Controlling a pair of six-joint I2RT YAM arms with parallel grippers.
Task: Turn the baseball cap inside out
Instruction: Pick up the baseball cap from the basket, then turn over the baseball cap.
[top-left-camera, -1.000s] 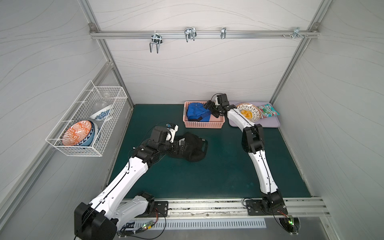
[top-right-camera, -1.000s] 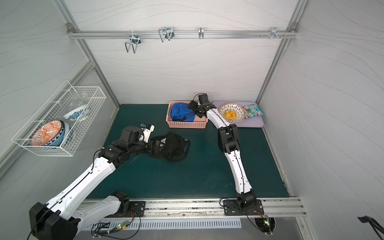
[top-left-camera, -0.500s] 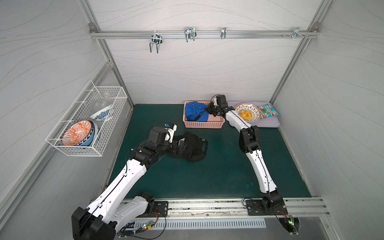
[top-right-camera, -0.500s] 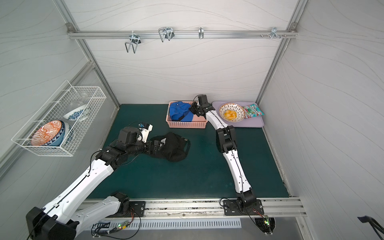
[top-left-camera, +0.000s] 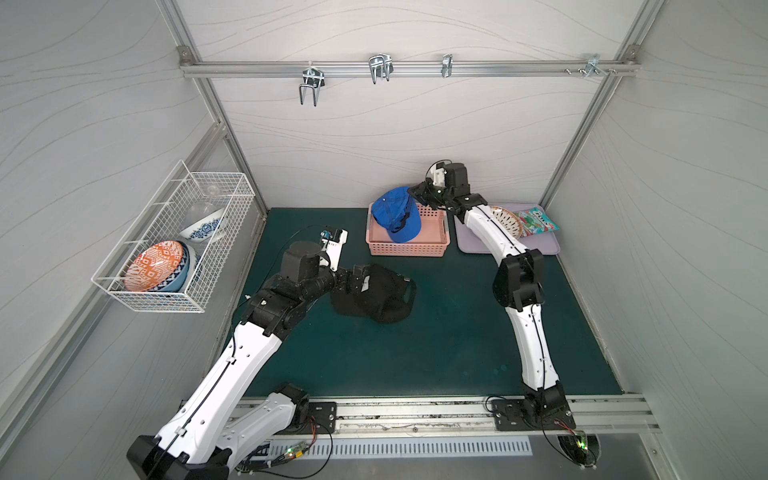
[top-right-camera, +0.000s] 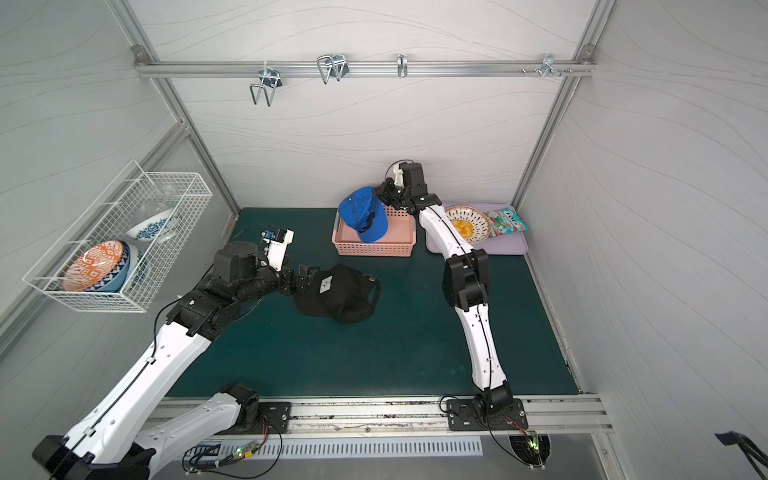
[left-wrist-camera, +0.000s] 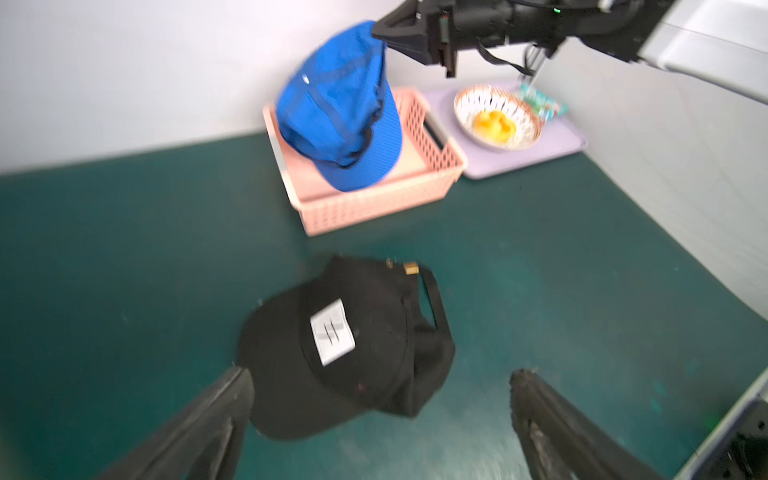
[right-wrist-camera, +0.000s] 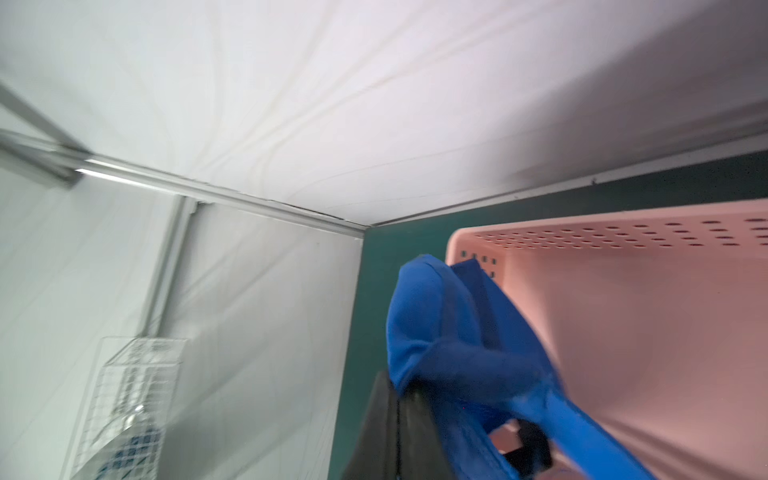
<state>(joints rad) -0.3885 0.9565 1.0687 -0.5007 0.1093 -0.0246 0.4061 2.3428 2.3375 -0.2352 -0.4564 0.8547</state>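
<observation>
My left gripper is to grasp the blue cap's top (top-left-camera: 388, 207) (left-wrist-camera: 317, 100) next, near its white dot, while my right gripper holds the cap's upper edge.
A blue baseball cap (top-left-camera: 395, 216) (top-right-camera: 363, 214) hangs above the pink basket (top-left-camera: 407, 245), its brim pointing down into the basket. My right gripper (top-left-camera: 415, 194) (left-wrist-camera: 380, 33) is shut on the blue cap's upper edge; in the right wrist view the blue fabric (right-wrist-camera: 449, 332) drapes from the closed fingers (right-wrist-camera: 411, 415). A black baseball cap (top-left-camera: 378, 297) (left-wrist-camera: 353, 345) with a white patch lies crown up on the green mat. My left gripper (top-left-camera: 357, 278) (left-wrist-camera: 380, 374) stands wide open just at the black cap's left edge, holding nothing.
A purple tray (top-left-camera: 540, 245) at the back right carries a patterned bowl (top-left-camera: 505, 220) with yellow food and a snack packet (top-left-camera: 534, 220). A wire basket (top-left-camera: 174, 249) with bowls hangs on the left wall. Metal hooks (top-left-camera: 378, 68) hang from the rail above.
My right gripper has shut on the blue cap and raised it from lying in the pink basket. The left gripper stays open by the black cap.
</observation>
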